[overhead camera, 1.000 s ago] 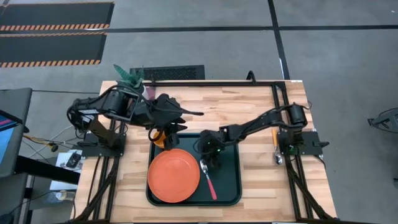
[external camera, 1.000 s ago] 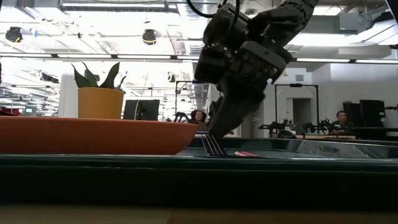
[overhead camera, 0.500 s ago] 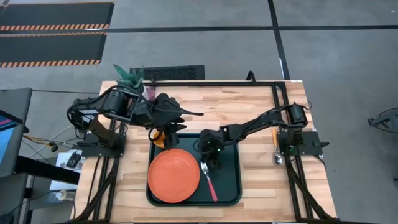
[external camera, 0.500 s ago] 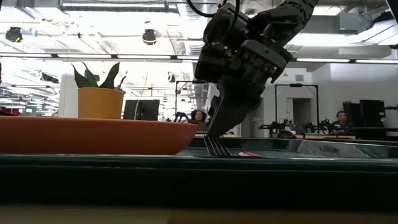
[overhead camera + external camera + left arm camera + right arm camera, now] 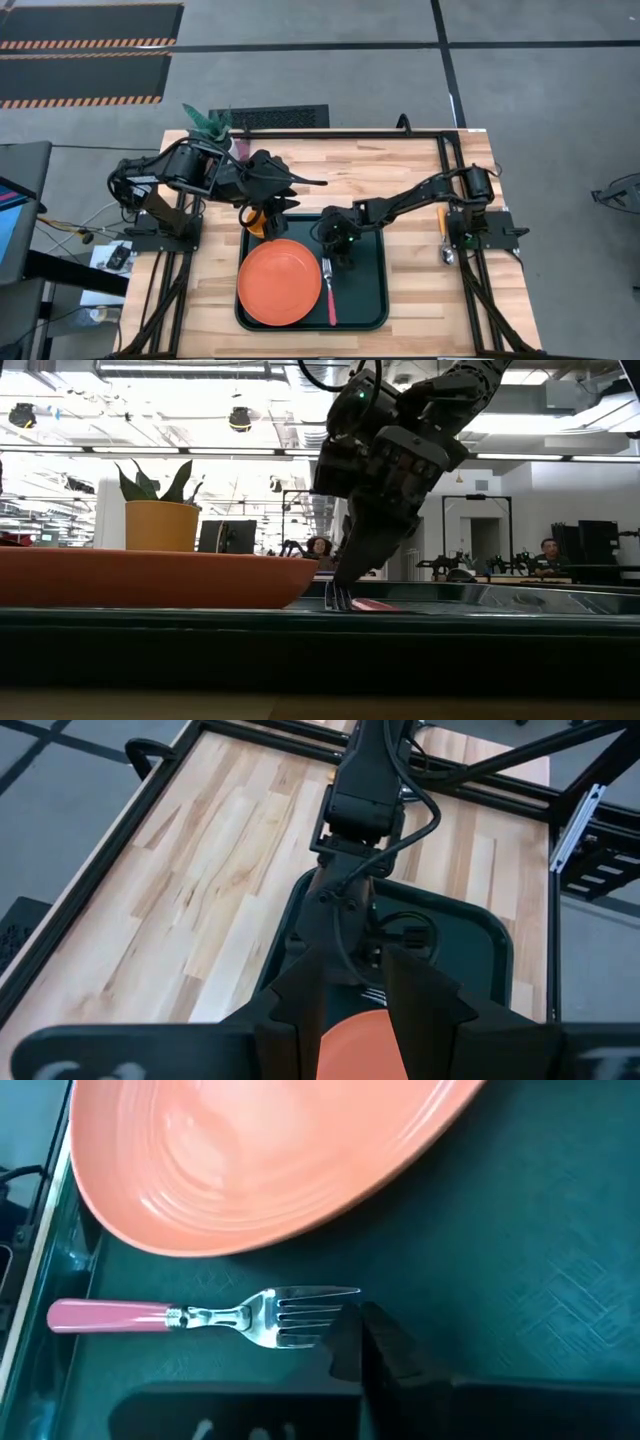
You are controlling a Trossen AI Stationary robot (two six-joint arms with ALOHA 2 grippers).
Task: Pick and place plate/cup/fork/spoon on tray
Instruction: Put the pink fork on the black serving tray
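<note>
I need to open my right gripper, grip the fork's tine ends (image 5: 338, 1304) again and pull it away from the plate, because the fork's tines sit close to the orange plate's rim.
The dark tray (image 5: 368, 300) lies at the table's near middle. On its left half rests the orange plate (image 5: 279, 282) (image 5: 260, 1150). Right of the plate the fork (image 5: 329, 292) (image 5: 200, 1317) slants on the tray, tines raised toward the far edge. My right gripper (image 5: 335, 252) (image 5: 362, 1342) stands shut at the tine tips. My left gripper (image 5: 258, 215) (image 5: 352, 1005) is at the tray's far left corner, part open and empty, high above the orange-yellow cup (image 5: 257, 222) (image 5: 355, 1042). The spoon (image 5: 445, 238) lies on the table by the right arm's base. My left gripper has nothing between its two fingers (image 5: 300, 1010), which slant down from the table's left. The gripper itself hides part of the cup. My right gripper's shut fingertips (image 5: 348, 1338) hold the fork by its tine ends (image 5: 325, 1312), coming from above; the tines are lifted off the tray.
A potted plant (image 5: 212, 125) stands at the table's far left corner. Black frame rails (image 5: 450, 180) run along the table's sides. Bare wood shows right of the tray (image 5: 415, 290) and beyond it (image 5: 370, 170).
My right gripper has shut at the fork's tines. The fork has turned about on the tray: its handle end has swung toward the plate and now points at the near edge, while the tines have stayed in place.
</note>
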